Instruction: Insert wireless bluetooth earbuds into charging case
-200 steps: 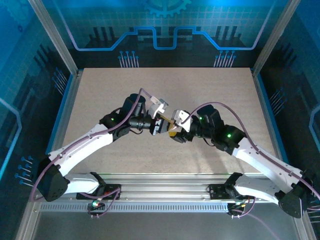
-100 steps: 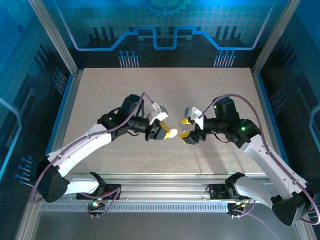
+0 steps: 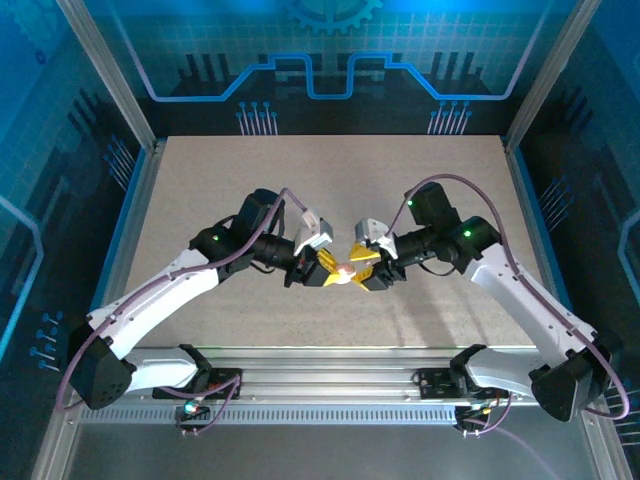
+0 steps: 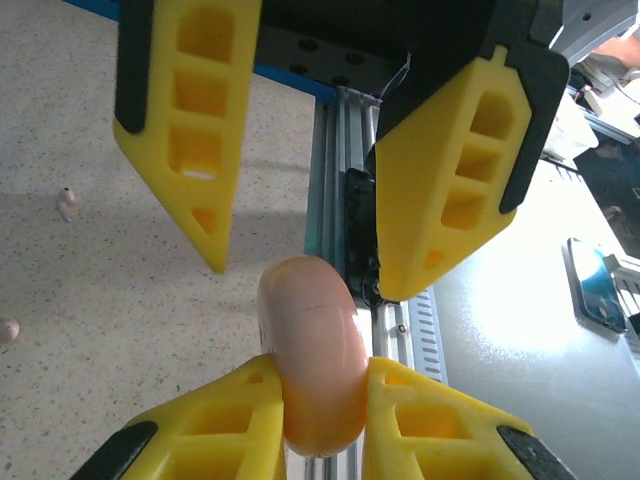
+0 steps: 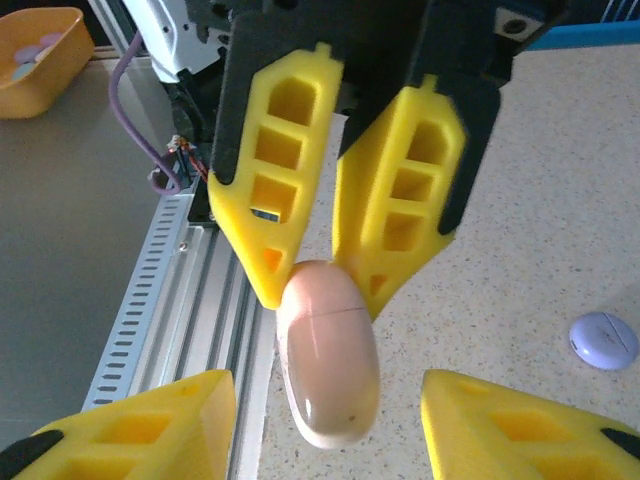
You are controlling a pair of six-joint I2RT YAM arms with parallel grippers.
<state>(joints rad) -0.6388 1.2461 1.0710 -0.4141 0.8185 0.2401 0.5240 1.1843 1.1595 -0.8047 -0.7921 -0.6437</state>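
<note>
My right gripper should take the case's loose end (image 4: 300, 280), as the charging case is shut and my left gripper is clamping one end of it, so that my left gripper is freed to open the lid.
A closed pink, pill-shaped charging case (image 4: 312, 360) (image 5: 328, 365) (image 3: 345, 268) hangs above the table near its front edge. My left gripper (image 4: 322, 368) (image 5: 322, 298) (image 3: 333, 270) is shut on one end of it. My right gripper (image 5: 325, 388) (image 4: 300, 280) (image 3: 362, 267) faces it, open, with one finger on either side of the case's free end and not touching it. Two tiny pale earbuds (image 4: 68, 203) (image 4: 8, 330) lie on the speckled table off to the side.
A round lavender puck (image 5: 604, 340) lies on the table beside the right gripper. The aluminium rail (image 5: 170, 320) runs along the near table edge under the case. An orange bin (image 5: 35, 45) and a phone (image 4: 598, 285) sit beyond the table.
The grippers were apart half a second ago. The right gripper has swung back left, and its open fingers now straddle the case held in the left gripper.
</note>
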